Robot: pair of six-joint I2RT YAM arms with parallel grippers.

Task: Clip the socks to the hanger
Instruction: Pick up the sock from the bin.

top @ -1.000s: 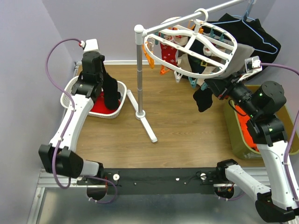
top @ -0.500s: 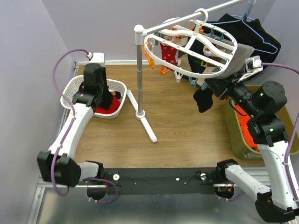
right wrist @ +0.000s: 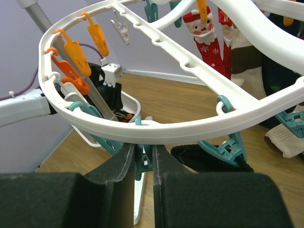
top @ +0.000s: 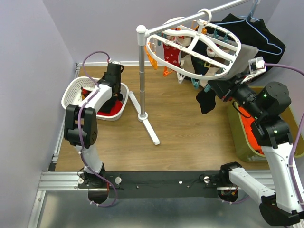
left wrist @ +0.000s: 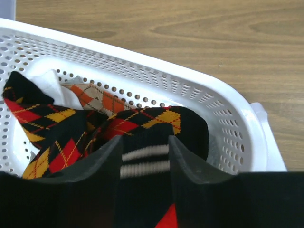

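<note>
The black sock lies on the argyle socks in the white lattice basket, and my left gripper needs to grab its white-striped end [top: 116, 97] [left wrist: 146, 153] next.
The white oval hanger [top: 235, 52] hangs from a rail with teal and orange clips. A red Santa sock [top: 171, 52] is pinned on it. My right gripper [top: 214, 88] sits under its near rim [right wrist: 190, 126], shut on a teal clip [right wrist: 142, 159]. A black sock [top: 206, 100] dangles close by. My left gripper [top: 108, 97] reaches down into the white lattice basket [top: 71, 92]. Its jaws [left wrist: 144, 138] stand apart, and a black sock with white stripes [left wrist: 145, 161] lies between them on argyle socks [left wrist: 61, 142].
A white stand pole [top: 141, 71] with splayed feet [top: 152, 128] rises between the basket and the hanger. An olive bin [top: 242, 142] holding orange cloth stands at the right edge. A black garment on a blue wire hanger [top: 256, 35] hangs at the back right.
My left arm folded and its wrist dropped into the basket with the black sock. Its jaws went from shut to apart. The right arm has not moved.
</note>
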